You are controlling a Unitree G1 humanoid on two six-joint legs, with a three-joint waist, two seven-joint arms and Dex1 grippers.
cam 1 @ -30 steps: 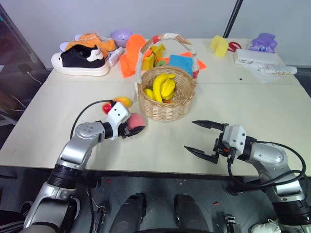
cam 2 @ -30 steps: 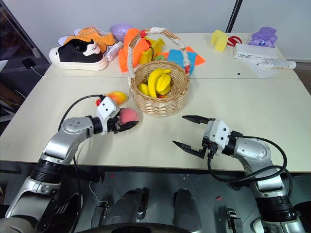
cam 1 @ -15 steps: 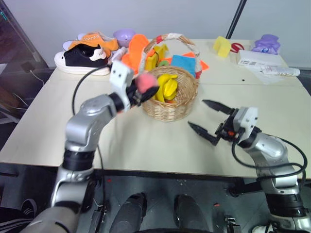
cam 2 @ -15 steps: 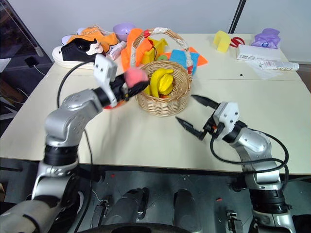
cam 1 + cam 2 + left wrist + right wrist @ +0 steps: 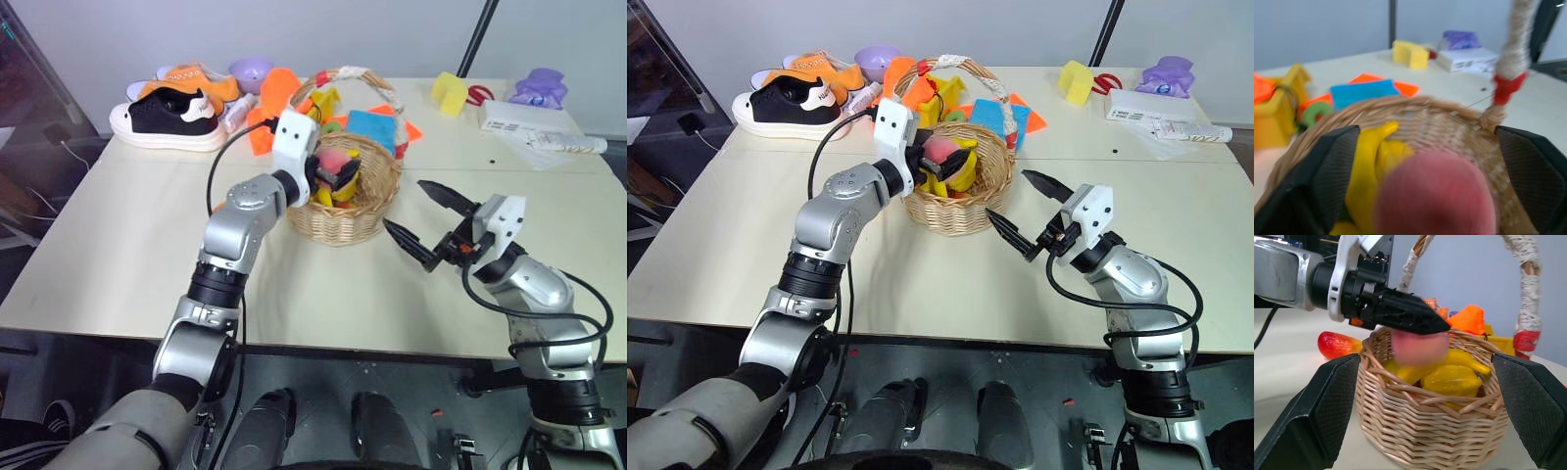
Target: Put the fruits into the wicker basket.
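Note:
The peach is in the basket, so the robot's left gripper needs to next move to the mango's sides (image 5: 219,208), on the table beside the wicker basket, and close there.
The wicker basket (image 5: 338,220) stands at mid-table with yellow bananas (image 5: 1452,377) inside. My left gripper (image 5: 338,174) reaches level over its rim, under the arched handle (image 5: 353,76). Its fingers (image 5: 1327,171) are spread wide and open. The pink-red peach (image 5: 1437,196) sits loose between and just below them, over the bananas, with a gap to one finger. The mango (image 5: 1337,345) lies on the table just left of the basket, on the left arm's side. My right gripper (image 5: 407,206) hovers open and empty just right of the basket.
Behind the basket lie a black shoe (image 5: 162,119), an orange shoe, a purple bowl (image 5: 245,70), orange cloth (image 5: 274,93) and a blue sponge (image 5: 370,127). A yellow block (image 5: 446,93) and a white box (image 5: 524,116) sit at the far right.
My left arm has carried the peach up and to the right, from beside the basket to over it, and its fingers have spread. The right gripper rose a little towards the basket, still open.

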